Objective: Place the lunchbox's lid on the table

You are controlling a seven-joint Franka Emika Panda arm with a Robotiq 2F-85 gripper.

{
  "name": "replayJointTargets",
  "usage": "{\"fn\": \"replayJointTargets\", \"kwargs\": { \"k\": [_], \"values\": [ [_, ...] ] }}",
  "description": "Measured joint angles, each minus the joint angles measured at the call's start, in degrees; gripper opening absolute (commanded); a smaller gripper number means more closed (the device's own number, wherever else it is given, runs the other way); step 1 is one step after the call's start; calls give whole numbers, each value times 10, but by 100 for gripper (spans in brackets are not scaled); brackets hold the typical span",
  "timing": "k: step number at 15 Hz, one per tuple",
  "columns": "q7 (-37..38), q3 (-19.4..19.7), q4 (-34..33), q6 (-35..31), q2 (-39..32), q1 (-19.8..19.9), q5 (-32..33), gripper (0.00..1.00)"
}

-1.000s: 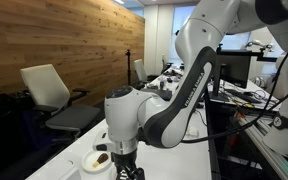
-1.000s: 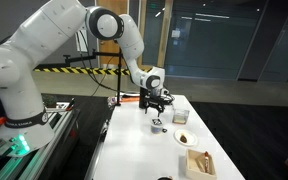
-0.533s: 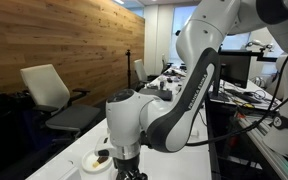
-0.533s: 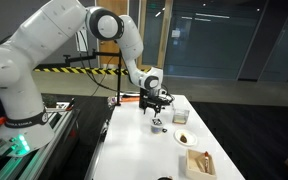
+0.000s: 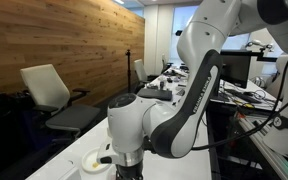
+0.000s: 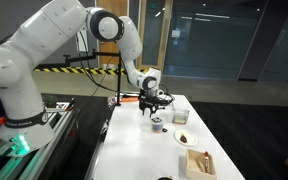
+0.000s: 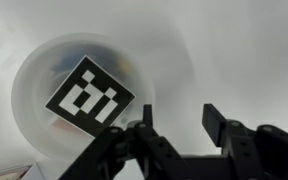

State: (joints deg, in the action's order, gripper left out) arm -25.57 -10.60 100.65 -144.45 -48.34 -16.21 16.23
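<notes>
My open gripper is over white table beside the lid; next I shift toward the lid and pinch its rim [image 7: 153, 98] before lifting.
The lid [image 7: 90, 93], a flat square with a black-and-white blocky pattern, lies on top of the round pale lunchbox [image 7: 39, 65] in the wrist view. My gripper [image 7: 181, 120] is partly open and empty, above the white table [image 7: 239, 45], just over the right edge of the lunchbox and apart from the lid. In an exterior view the gripper [image 6: 156, 107] hangs just above the small lunchbox [image 6: 158, 123] on the long white table [image 6: 134, 150]. In an exterior view [image 5: 134, 130] the arm's wrist hides the lid and lunchbox.
A white plate [image 6: 183, 138] with a brown item and a tan square box [image 6: 200, 163] stand nearer on the table. A white box [image 6: 181, 108] stands beyond the gripper. The plate's rim [image 5: 90, 163] shows beside the wrist. Chairs stand at the wooden wall.
The arm has come lower and shifted slightly over the lunchbox; in an exterior view the wrist now covers the plate's brown item. The gripper has partly closed and the lid has not moved.
</notes>
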Motion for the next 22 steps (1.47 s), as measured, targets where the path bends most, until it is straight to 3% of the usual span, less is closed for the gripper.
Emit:
{"fn": "replayJointTargets", "kwargs": {
  "k": [1, 2, 4, 10, 11, 15, 16, 17, 18, 19, 20, 22],
  "values": [
    [0, 0, 0, 0, 0, 0, 0, 18],
    [0, -1, 0, 0, 0, 0, 0, 57],
    [0, -1, 0, 0, 0, 0, 0, 58],
    [0, 0, -1, 0, 1, 3, 0, 99],
    [0, 0, -2, 0, 1, 4, 0, 100],
    [-1, 3, -5, 0, -1, 13, 0, 100],
    [-1, 3, -6, 0, -1, 15, 0, 78],
    [-1, 3, -6, 0, -2, 17, 0, 72],
    [-1, 3, -6, 0, -3, 18, 0, 76],
    [-1, 3, -6, 0, -4, 18, 0, 71],
    [-1, 3, -6, 0, -5, 18, 0, 51],
    [-1, 2, -6, 0, -7, 18, 0, 45]
  ]
}}
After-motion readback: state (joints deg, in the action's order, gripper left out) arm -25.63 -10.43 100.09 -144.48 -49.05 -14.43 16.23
